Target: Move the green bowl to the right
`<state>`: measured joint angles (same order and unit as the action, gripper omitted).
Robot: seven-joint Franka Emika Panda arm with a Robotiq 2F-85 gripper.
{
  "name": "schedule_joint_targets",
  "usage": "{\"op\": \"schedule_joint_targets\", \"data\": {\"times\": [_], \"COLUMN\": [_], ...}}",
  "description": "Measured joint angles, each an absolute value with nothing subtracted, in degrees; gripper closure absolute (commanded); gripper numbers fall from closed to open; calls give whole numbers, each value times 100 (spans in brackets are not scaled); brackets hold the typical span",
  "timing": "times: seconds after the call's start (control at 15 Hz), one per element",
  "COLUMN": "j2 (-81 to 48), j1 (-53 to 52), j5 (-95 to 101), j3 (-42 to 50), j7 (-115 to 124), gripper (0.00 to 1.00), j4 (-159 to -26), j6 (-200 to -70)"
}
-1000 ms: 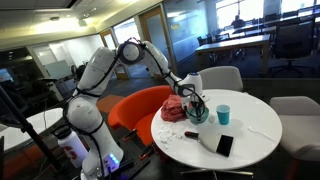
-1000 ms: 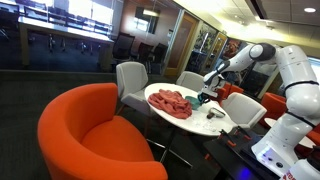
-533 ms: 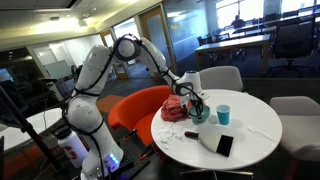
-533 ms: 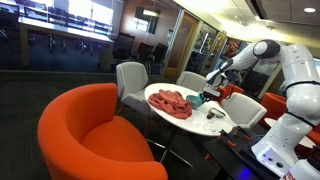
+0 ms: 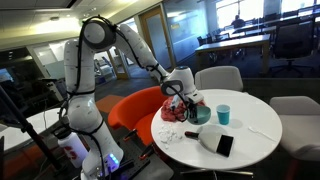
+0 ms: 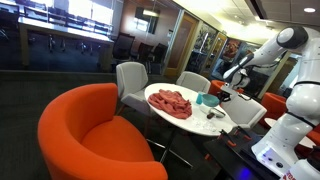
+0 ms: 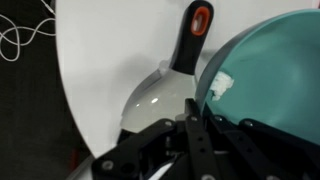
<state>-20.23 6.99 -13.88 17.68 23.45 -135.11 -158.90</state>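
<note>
My gripper has the green bowl. It will let go of the bowl on the bare white table [image 5: 255, 134] between the black bristles and the grey chair.
The green bowl [image 5: 204, 115] is a teal-green bowl on the round white table [image 5: 255, 128]. It also shows in an exterior view [image 6: 208, 99] and fills the right of the wrist view [image 7: 275, 75]. My gripper [image 5: 191, 104] comes down at the bowl's edge, and it shows beside the bowl in an exterior view [image 6: 221, 93]. In the wrist view the fingers [image 7: 192, 128] are closed on the bowl's rim, one finger inside and one outside. A small white scrap [image 7: 220, 84] lies inside the bowl.
A red cloth [image 5: 175, 110] [image 6: 170, 102] lies next to the bowl. A teal cup [image 5: 223, 114] and a black phone [image 5: 224, 145] stand nearby. A dustpan with a black and orange handle [image 7: 190, 45] lies by the bowl. Grey chairs [image 5: 222, 78] and an orange armchair [image 6: 95, 135] ring the table.
The arm's elbow has swung up and away while the gripper stays at the bowl's rim. The bowl has shifted only slightly.
</note>
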Motion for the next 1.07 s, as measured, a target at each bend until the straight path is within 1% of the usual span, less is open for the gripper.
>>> {"op": "schedule_joint_targets", "data": {"times": [0.2, 0.27, 0.33, 0.47, 0.53, 0.6, 0.8, 0.93, 1.07], "j2": [-1469, -1376, -1331, -1333, -1335, -1338, -1372, -1441, -1600], "j1": [764, 841, 893, 905, 905, 904, 904, 1059, 1367], "j5": [-1253, -1215, -1209, -1180, -1175, -1174, -1254, -1593, -2038], "j3": [2446, 2626, 2804, 3107, 3152, 3157, 3130, 2919, 2623], "j7": [2620, 2686, 2753, 2955, 2988, 3028, 3079, 3096, 3101], "gripper": [99, 99, 95, 95, 95, 99, 99, 99, 99], "j4": [-14165, -14259, -14291, -14287, -14285, -14284, -14269, -14096, -13628], "j6": [-16286, -16409, -16540, -16777, -16808, -16812, -16810, -16679, -16238]}}
